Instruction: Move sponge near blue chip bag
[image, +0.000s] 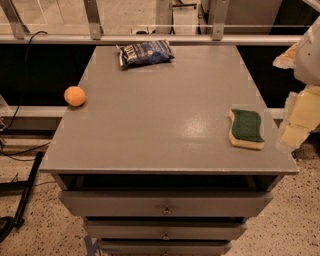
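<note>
Next, I grip the sponge's right side near the grey cabinet top's edge to carry it.
The sponge (246, 128), dark green on top with a pale yellow base, lies flat near the right edge of the grey cabinet top (160, 105). The blue chip bag (145, 52), crinkled with white lettering, lies at the far edge, left of centre. My gripper (296, 131) shows as a pale yellow and white shape at the right border of the view. It hangs just past the table's right edge, right of the sponge and apart from it. It holds nothing that I can see.
An orange ball (74, 96) sits at the cabinet top's left edge. Drawers (165, 204) stand slightly open below the front edge. A metal railing (150, 37) runs behind the cabinet. Cables (20, 150) lie on the floor at the left.
</note>
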